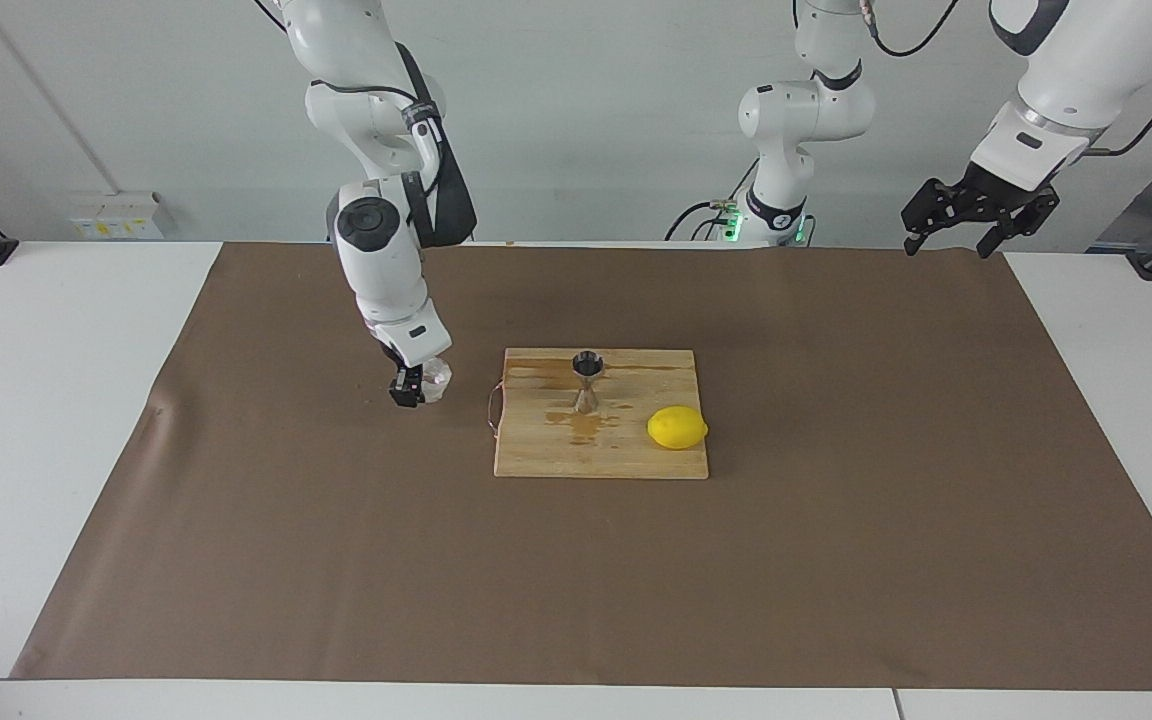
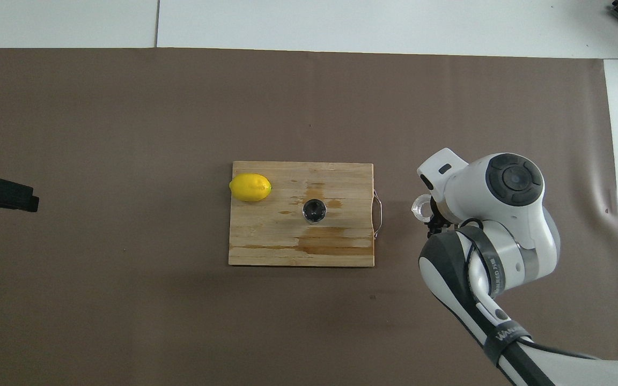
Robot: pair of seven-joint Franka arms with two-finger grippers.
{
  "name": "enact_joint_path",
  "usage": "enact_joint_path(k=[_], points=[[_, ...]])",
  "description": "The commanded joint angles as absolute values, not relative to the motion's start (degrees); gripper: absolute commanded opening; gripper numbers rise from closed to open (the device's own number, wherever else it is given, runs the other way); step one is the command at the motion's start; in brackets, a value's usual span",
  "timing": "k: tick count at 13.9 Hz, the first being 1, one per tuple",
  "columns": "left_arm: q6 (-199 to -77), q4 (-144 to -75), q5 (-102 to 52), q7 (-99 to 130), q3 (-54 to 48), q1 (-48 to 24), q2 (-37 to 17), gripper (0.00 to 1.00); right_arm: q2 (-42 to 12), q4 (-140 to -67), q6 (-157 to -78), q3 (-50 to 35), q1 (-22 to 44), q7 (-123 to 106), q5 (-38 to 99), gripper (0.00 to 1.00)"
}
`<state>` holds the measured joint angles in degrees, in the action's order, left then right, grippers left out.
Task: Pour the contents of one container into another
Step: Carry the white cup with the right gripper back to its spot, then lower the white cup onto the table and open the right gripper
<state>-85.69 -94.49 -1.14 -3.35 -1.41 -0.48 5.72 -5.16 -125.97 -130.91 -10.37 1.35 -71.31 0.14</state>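
Observation:
Next, I set the clear glass cup on the brown mat (image 2: 461, 225) with my right gripper, well past the board's wire handle.
My right gripper holds the clear glass cup (image 1: 434, 378) above the brown mat beside the cutting board's wire handle, toward the right arm's end of the table. It also shows in the overhead view (image 2: 420, 207). My right gripper (image 1: 414, 386) is down at the cup and reaches around it; the arm (image 2: 494, 206) hides most of it from above. The steel jigger (image 1: 587, 381) stands upright in the middle of the wooden board (image 1: 546, 455), dark inside (image 2: 314, 210). My left gripper (image 1: 948, 243) waits open and empty, raised over the mat's edge at its own end (image 2: 3, 194).
A yellow lemon (image 1: 677, 428) lies on the board, on the side toward the left arm (image 2: 250, 187). Wet stains (image 1: 591, 428) mark the board around the jigger. The brown mat (image 1: 576, 580) covers most of the white table.

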Motion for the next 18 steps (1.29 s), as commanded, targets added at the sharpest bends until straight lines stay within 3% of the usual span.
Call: enact_joint_path(k=[1, 12, 13, 14, 15, 18], points=[[-85.08, -94.75, -1.67, -3.43, -1.58, 0.00, 5.98, 1.00, -2.99, -131.91, -136.13, -11.07, -3.41, -79.79, 3.95, 0.01], [-85.08, -94.75, -1.67, -3.34, -1.58, 0.00, 5.98, 1.00, -2.99, -139.66, -144.49, -11.07, -8.87, -93.25, 11.43, 0.03], [-85.08, -94.75, -1.67, -3.43, -1.58, 0.00, 5.98, 1.00, -2.99, -139.57, -144.49, -11.07, -8.79, -93.16, 11.43, 0.24], [-85.08, -94.75, -1.67, -3.43, -1.58, 0.00, 5.98, 1.00, -3.08, -139.57, -144.58, -11.07, -8.70, -92.99, 11.43, 0.68], [-85.08, -94.75, -1.67, -3.43, -1.58, 0.00, 5.98, 1.00, -2.99, -139.57, -144.75, -11.07, -8.70, -92.64, 11.43, 1.00], [-85.08, -94.75, -1.67, -3.43, -1.58, 0.00, 5.98, 1.00, -2.99, -139.48, -144.67, -11.07, -8.61, -92.81, 11.43, 1.00]])
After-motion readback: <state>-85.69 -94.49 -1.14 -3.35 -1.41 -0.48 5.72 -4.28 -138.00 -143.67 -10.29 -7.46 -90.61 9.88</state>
